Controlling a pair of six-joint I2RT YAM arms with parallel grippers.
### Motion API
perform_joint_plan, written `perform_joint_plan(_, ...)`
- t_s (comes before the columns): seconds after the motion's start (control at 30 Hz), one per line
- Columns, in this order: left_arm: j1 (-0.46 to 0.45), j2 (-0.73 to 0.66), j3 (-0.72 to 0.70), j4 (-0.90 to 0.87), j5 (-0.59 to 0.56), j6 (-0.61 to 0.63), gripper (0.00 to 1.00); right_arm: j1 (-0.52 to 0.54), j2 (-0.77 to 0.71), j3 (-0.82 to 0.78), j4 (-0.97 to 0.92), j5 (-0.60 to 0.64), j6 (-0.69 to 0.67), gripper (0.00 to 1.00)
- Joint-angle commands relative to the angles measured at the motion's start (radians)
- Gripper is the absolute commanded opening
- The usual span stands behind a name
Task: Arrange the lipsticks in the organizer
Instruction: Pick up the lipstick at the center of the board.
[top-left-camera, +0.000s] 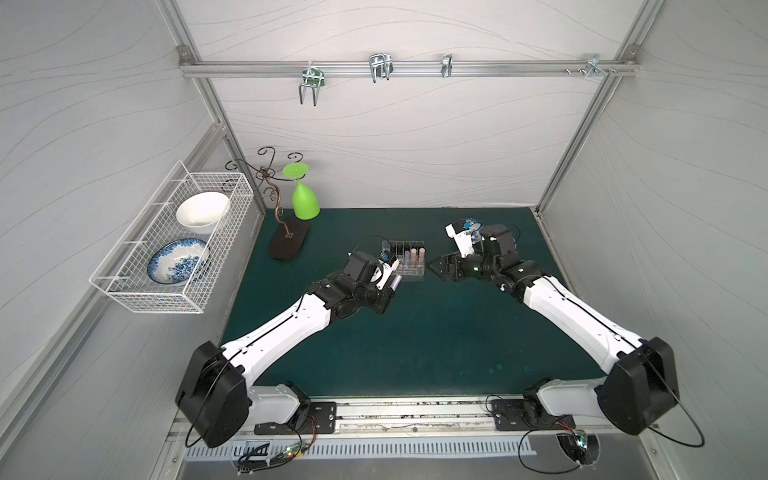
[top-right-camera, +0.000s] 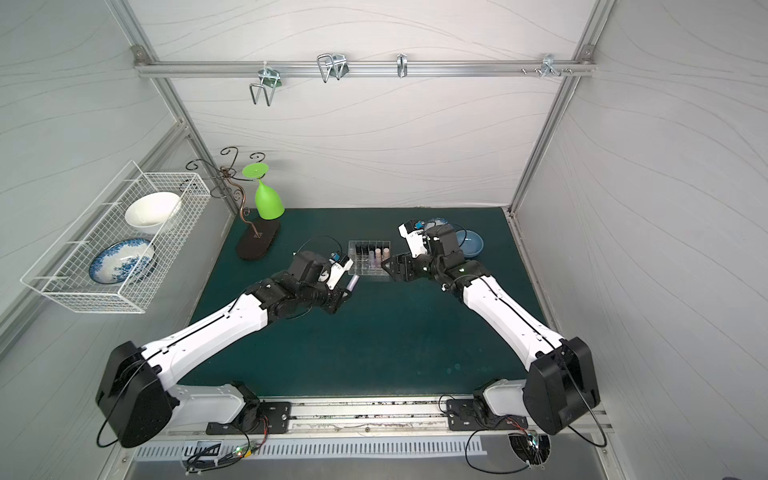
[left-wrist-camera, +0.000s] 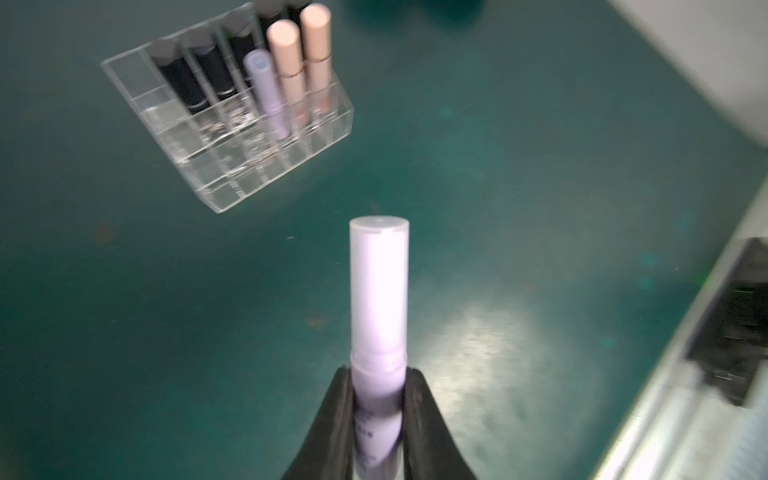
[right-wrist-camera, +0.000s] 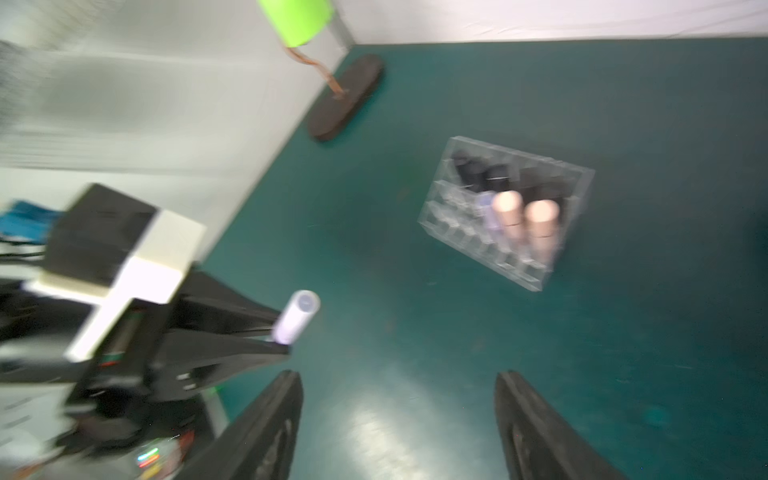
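The robot's right gripper should next go to the loose end (top-left-camera: 397, 279) (right-wrist-camera: 299, 309) of the pale lilac lipstick in the left gripper and close there.
My left gripper (left-wrist-camera: 379, 374) is shut on the lower end of a pale lilac lipstick (left-wrist-camera: 379, 291), which it holds above the green mat just in front of the organizer (top-left-camera: 415, 277). The tube (top-left-camera: 397, 283) points toward that clear gridded box. Several black lipsticks (left-wrist-camera: 178, 79), a second lilac one (left-wrist-camera: 270, 95) and two pale pink ones (left-wrist-camera: 291, 62) stand upright in its cells. To the right of the organizer (top-right-camera: 357, 272), my right gripper (right-wrist-camera: 399, 378) hangs open with only bare mat between its fingers. In the right wrist view the held tube (right-wrist-camera: 297, 318) shows beside it.
A blue bowl (top-right-camera: 471, 245) sits behind the right arm. A green glass (top-left-camera: 305, 199) hangs upside down on a wire stand with a dark base (top-left-camera: 289, 245) at the back left. A white wire basket (top-left-camera: 137, 296) on the left wall holds two bowls.
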Motion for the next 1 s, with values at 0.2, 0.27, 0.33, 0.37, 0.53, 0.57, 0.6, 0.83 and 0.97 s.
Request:
perform_joint_plan(0.2,0.006,-0.124,-0.007,0.217,0.349,-0.116,0.18,-0.002,0.008,0.064,-0.021,-0.414,0.087,0.78)
perform_joint_plan(0.27,0.007,-0.133,-0.005,0.228,0.379,-0.124,0.18,0.006,0.019,0.067,-0.02,-0.45,0.087,0.75)
perform_joint_plan(0.33,0.007,-0.136,-0.005,0.235,0.4,-0.13,0.18,0.027,0.022,0.067,-0.021,-0.464,0.086,0.73)
perform_joint_plan(0.37,0.006,-0.137,-0.004,0.234,0.406,-0.129,0.18,0.038,0.025,0.068,-0.026,-0.462,0.081,0.71)
perform_joint_plan(0.53,0.006,-0.127,0.008,0.224,0.442,-0.126,0.18,0.066,0.024,0.074,-0.024,-0.466,0.086,0.6)
perform_joint_plan(0.57,0.006,-0.125,0.01,0.222,0.445,-0.126,0.18,0.065,0.022,0.07,-0.016,-0.47,0.091,0.58)
perform_joint_plan(0.6,0.006,-0.125,0.01,0.223,0.449,-0.126,0.18,0.065,0.021,0.068,-0.008,-0.472,0.097,0.55)
perform_joint_plan(0.83,0.006,-0.121,0.019,0.189,0.457,-0.105,0.18,0.066,0.028,0.085,-0.005,-0.478,0.104,0.38)
perform_joint_plan(0.97,0.006,-0.118,0.016,0.185,0.461,-0.093,0.18,0.065,0.032,0.094,-0.005,-0.487,0.105,0.35)
